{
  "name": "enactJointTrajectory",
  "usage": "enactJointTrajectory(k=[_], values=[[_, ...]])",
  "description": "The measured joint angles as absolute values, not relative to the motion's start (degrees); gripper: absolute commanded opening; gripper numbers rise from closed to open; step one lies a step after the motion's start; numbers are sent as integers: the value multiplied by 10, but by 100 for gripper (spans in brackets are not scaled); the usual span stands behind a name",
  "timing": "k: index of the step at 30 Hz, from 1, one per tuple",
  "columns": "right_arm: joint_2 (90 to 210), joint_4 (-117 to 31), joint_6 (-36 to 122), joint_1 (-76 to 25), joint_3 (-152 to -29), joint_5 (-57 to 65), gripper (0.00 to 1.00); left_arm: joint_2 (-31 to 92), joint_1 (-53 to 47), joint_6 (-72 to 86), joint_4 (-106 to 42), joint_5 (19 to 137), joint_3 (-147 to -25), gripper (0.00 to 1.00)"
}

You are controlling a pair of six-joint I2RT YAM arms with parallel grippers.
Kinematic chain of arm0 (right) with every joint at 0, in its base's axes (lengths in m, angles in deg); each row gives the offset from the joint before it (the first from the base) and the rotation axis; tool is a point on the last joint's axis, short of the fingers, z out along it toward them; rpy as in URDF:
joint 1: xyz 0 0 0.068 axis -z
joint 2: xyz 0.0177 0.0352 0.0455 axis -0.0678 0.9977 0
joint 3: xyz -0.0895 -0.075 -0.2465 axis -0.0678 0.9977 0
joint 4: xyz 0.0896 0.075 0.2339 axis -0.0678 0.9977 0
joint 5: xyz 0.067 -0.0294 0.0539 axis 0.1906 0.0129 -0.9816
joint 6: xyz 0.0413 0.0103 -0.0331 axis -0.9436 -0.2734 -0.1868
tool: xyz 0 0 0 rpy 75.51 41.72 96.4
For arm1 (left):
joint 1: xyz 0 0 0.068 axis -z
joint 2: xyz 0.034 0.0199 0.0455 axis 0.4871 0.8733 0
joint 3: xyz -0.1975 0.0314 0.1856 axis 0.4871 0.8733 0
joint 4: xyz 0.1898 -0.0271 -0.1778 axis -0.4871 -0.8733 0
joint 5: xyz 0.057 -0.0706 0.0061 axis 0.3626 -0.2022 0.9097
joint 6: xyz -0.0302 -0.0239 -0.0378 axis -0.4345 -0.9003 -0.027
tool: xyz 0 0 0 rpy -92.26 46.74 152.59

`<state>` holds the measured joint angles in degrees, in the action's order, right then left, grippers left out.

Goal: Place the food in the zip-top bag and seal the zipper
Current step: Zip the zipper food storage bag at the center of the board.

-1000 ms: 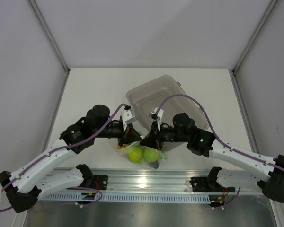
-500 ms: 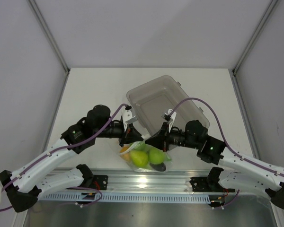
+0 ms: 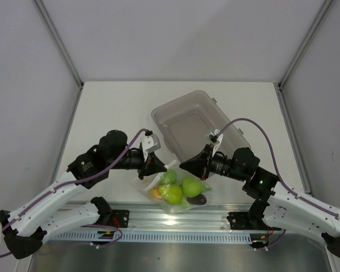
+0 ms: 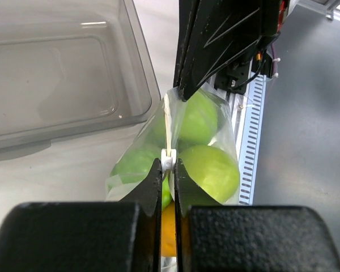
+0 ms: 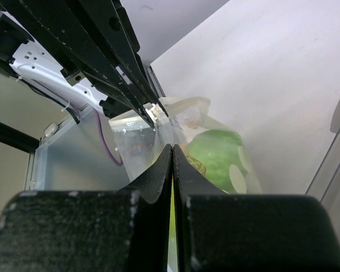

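My right gripper is holding the bag's top edge away from the white slider, so it should open and grab the bag's zipper (image 4: 168,135) next to the slider.
The clear zip-top bag (image 3: 175,191) hangs between my two grippers near the table's front edge, holding green apples (image 3: 191,186), an orange citrus (image 3: 154,192) and a dark eggplant (image 3: 197,199). My left gripper (image 3: 160,168) is shut on the white slider of the zipper (image 4: 168,160) at the bag's mouth; green fruit (image 4: 212,170) shows below it. My right gripper (image 3: 183,165) is shut on the bag's top edge (image 5: 173,148), facing the left gripper's fingers (image 5: 122,71). A green fruit (image 5: 215,154) shows through the plastic.
The rigid grey translucent bin (image 3: 199,122) stands just behind the bag, its corner close to both grippers; it also shows in the left wrist view (image 4: 56,73). The aluminium rail (image 3: 175,218) runs along the near table edge under the bag.
The right arm has drawn back to the right and the left has moved a little to the left and toward the near edge. The bag has shifted right and toward the near edge, and its mouth is stretched wider between the grippers.
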<state>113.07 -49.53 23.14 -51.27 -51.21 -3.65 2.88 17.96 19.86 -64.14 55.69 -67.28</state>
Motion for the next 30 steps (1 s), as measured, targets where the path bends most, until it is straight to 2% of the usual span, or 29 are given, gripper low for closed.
enactJointTrajectory(k=[5,9,10,11,14,19,24,30], values=[[1160,-493,227,-530,-517,-36,0,23,179,199,-665,564,-672,1],[1213,-444,233,-540,-560,-41,51,36,179,208,-696,565,-690,0],[1225,-419,237,-542,-577,-42,56,43,179,210,-702,565,-699,1],[1236,-384,250,-542,-603,-43,68,50,179,214,-705,565,-706,1],[1241,-325,271,-543,-650,-46,80,64,179,227,-716,556,-718,0],[1241,-248,318,-524,-733,-91,79,81,179,238,-724,537,-730,1],[1267,-201,351,-502,-758,-148,68,86,179,239,-728,518,-734,1],[1345,-130,397,-498,-786,-198,63,86,179,239,-732,509,-734,1]])
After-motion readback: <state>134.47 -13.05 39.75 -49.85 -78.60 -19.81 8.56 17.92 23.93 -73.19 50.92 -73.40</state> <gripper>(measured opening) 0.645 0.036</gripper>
